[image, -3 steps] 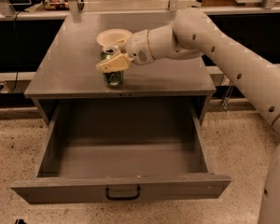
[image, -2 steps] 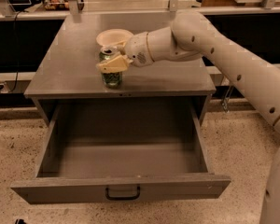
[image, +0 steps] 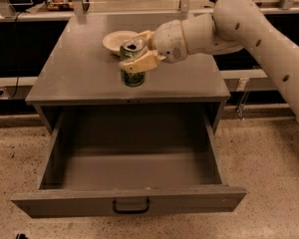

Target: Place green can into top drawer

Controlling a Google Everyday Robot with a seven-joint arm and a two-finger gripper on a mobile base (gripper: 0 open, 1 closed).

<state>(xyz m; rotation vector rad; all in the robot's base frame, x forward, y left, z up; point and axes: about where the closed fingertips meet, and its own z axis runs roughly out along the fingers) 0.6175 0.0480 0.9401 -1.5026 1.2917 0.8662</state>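
Note:
The robot's gripper should release the green can on the top drawer's bare bottom [image: 170, 164], off center toward the side of the robot's arm.
The green can [image: 132, 76] has dark green patterned sides and a silver top with a pull-tab. It is upright over the front middle of the grey cabinet top [image: 74, 68]. My gripper [image: 132, 51] reaches in from the right and is shut on the can, one cream finger [image: 139, 61] across its front and the other behind it. Whether the can's base touches the top I cannot tell. The top drawer [image: 129, 200] is pulled wide open below the can, and its inside is bare. Its black handle [image: 131, 206] sits at the centre of the front panel.
A cream-white bowl [image: 115, 40] stands on the cabinet top just behind and left of the can. My white arm [image: 249, 29] crosses from the upper right. A counter with metal posts runs behind the cabinet. Speckled floor surrounds the drawer.
The gripper and the can have shifted a little to the right and slightly up, away from the bowl. The drawer and the bowl have not moved.

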